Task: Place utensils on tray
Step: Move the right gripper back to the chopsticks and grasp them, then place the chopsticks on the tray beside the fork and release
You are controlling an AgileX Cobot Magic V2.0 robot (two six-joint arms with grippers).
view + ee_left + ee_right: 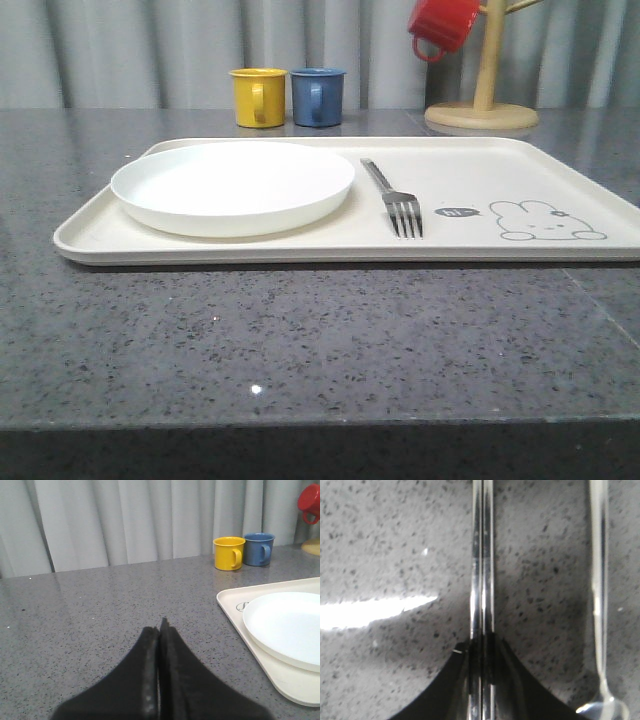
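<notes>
My right gripper is going to release the silver chopsticks, now held low over the speckled table, on the cream tray (468, 195), setting them in the space between the fork and the bunny drawing.
The cream tray (500, 160) lies across the grey table with a grey bunny drawing at its right. On it sit the round white plate (233, 185) at the left and a silver fork (393, 197) beside it, tines toward me. In the right wrist view my right gripper (483, 641) is shut on the pair of silver chopsticks (482, 555), low over the speckled table. The silver spoon (599, 580) lies alongside them on the table. My left gripper (161, 626) is shut and empty above the table, left of the tray (235, 607) and plate (287, 625).
A yellow mug (258, 96) and a blue mug (318, 96) stand behind the tray. A red mug (442, 25) hangs on a wooden mug tree (484, 100) at the back right. A grey curtain closes off the back.
</notes>
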